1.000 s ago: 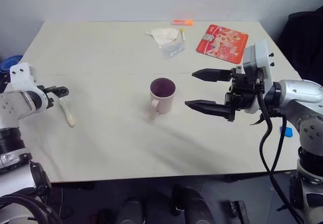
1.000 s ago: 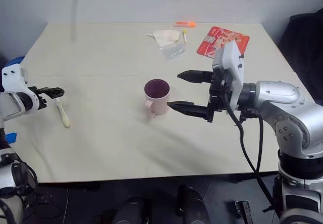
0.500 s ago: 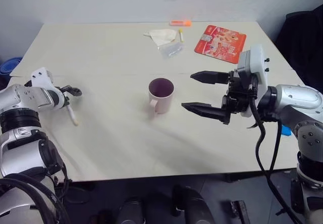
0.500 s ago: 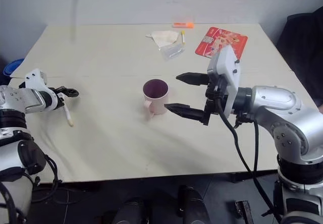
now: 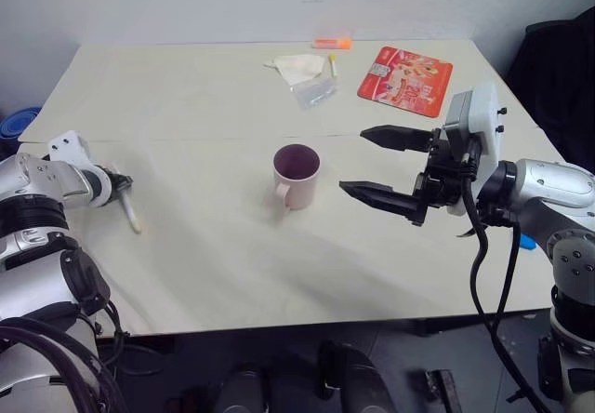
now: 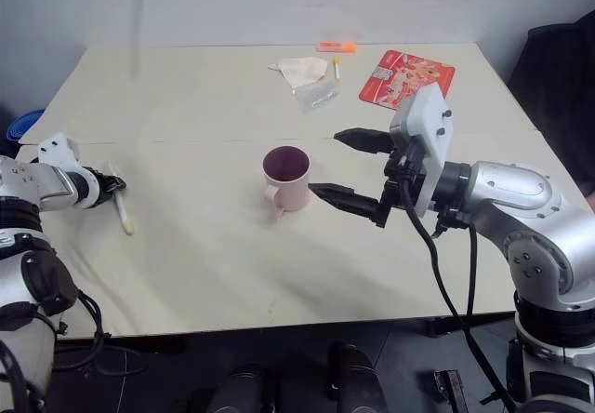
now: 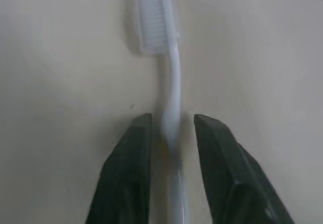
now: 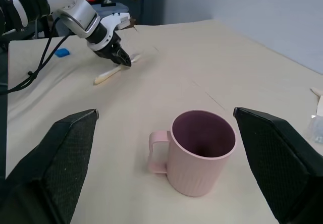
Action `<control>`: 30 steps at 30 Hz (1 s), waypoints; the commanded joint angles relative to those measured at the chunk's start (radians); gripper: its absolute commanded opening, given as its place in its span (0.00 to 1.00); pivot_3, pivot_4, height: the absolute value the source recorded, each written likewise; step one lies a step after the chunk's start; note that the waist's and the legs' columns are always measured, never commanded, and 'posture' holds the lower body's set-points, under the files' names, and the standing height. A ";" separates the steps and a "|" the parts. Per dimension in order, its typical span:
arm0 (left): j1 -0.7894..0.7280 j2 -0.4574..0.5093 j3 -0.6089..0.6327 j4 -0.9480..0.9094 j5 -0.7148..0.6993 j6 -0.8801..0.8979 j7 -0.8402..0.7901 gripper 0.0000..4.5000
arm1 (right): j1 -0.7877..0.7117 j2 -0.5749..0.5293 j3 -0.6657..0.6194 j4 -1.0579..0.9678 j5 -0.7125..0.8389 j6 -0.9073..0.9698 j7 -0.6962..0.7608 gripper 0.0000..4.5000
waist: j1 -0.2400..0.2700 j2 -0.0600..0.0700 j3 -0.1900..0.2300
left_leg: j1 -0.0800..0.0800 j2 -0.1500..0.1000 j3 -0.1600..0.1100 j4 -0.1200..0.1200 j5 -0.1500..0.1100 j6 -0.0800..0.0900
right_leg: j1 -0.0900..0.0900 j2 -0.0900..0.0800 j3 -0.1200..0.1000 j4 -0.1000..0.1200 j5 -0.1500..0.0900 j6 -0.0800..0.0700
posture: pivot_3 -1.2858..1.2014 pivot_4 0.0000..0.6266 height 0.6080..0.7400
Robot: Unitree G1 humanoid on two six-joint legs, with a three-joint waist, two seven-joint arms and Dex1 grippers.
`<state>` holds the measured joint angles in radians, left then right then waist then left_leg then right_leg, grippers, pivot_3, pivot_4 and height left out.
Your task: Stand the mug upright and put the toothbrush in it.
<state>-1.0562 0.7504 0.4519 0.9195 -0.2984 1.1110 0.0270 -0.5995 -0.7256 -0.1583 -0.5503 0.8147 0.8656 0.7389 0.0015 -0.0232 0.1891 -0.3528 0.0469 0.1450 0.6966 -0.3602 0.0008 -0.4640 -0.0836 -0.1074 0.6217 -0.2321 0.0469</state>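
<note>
I need to release the toothbrush with my left gripper inside the pale pink mug, leaning on the rim (image 5: pixel 314 165) nearest my right gripper.
The pale pink ribbed mug (image 5: pixel 297 176) stands upright mid-table, handle toward me, its dark inside empty (image 8: pixel 202 153). Far to its left the cream-white toothbrush (image 5: pixel 128 210) lies flat on the table. My left gripper (image 5: pixel 121 182) is down at the far end of it. In the left wrist view the two black fingers (image 7: pixel 133 153) stand either side of the thin handle (image 7: pixel 170 108), not yet touching it, bristles pointing away. My right gripper (image 5: pixel 353 160) hovers open just right of the mug, pointing at it, nothing between its fingers (image 8: pixel 60 148).
At the table's back lie a red packet (image 5: pixel 409 80), a crumpled tissue (image 5: pixel 297 64), a clear bag (image 5: pixel 318 90), a thin yellow-tipped stick (image 5: pixel 332 62) and an orange item (image 5: pixel 333 43). A blue object (image 5: pixel 19 120) sits beyond the left edge.
My left gripper has sunk onto the toothbrush and its fingers have partly closed, with gaps still left on either side of the handle. The right gripper has stayed beside the mug.
</note>
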 commanded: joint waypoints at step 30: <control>-0.052 -0.369 -0.190 -0.694 -0.286 -0.412 -0.670 0.04 | 0.033 -0.125 -0.092 -0.029 0.061 0.055 -0.092 1.00 | 0.011 -0.006 0.002 | -0.003 0.000 0.002 0.003 -0.001 -0.001 | -0.002 0.004 0.002 -0.001 0.000 0.000 | 0.52 0.24 1.00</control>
<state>-1.1061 0.3889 0.2687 0.2887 -0.5556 0.7269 -0.6236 -0.5672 -0.8312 -0.2068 -0.5457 0.8565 0.9188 0.6649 0.0124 -0.0288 0.1907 -0.3545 0.0467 0.1474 0.6992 -0.3614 -0.0003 -0.4653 -0.0795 -0.1052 0.6207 -0.2319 0.0469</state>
